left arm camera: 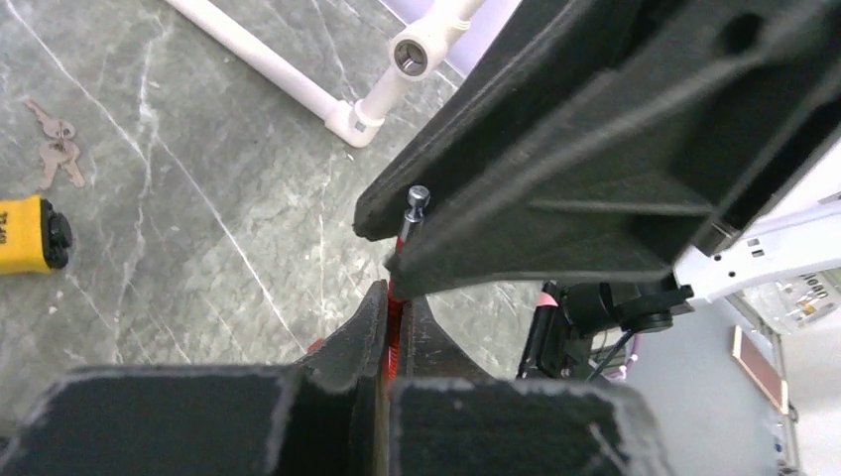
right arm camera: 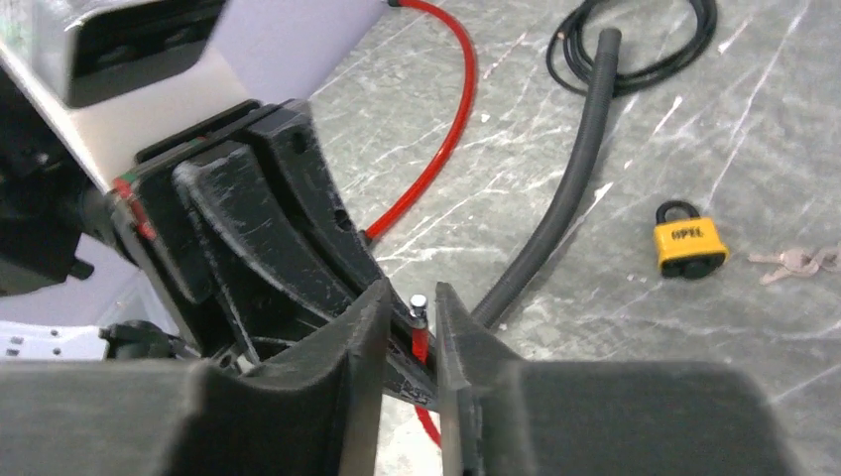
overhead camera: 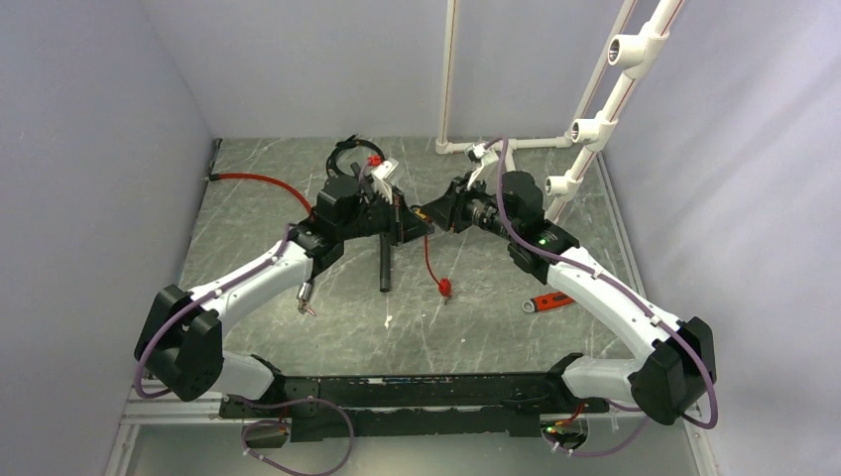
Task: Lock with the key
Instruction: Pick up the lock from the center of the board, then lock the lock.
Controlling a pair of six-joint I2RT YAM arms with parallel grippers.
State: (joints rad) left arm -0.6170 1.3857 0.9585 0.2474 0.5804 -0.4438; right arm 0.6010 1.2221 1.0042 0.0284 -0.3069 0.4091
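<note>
The red cable's pin end is crowded by both grippers while its red block hangs free, so next my right gripper takes the red block [overhead camera: 444,288] before my left gripper grips again.
The yellow padlock [right arm camera: 689,241] lies flat on the table with the keys [right arm camera: 793,263] beside it; the left wrist view also shows the padlock [left arm camera: 30,233] and the keys [left arm camera: 55,149]. Both grippers meet above the table's middle. My left gripper [left arm camera: 397,297] is shut on a thin red cable [left arm camera: 398,315] whose metal pin end [left arm camera: 417,198] sticks up past its fingers. My right gripper [right arm camera: 410,297] stands slightly open around that same pin end [right arm camera: 419,302], with a gap showing beside it. In the top view the cable [overhead camera: 428,260] hangs down from the left gripper [overhead camera: 407,220] and right gripper [overhead camera: 436,213].
A black hose [overhead camera: 385,263] lies below the grippers. A second red cable [overhead camera: 258,180] curves at the back left, by a black cable coil [overhead camera: 347,154]. White pipe frame [overhead camera: 595,119] stands at the back right. A red tool [overhead camera: 547,300] lies to the right.
</note>
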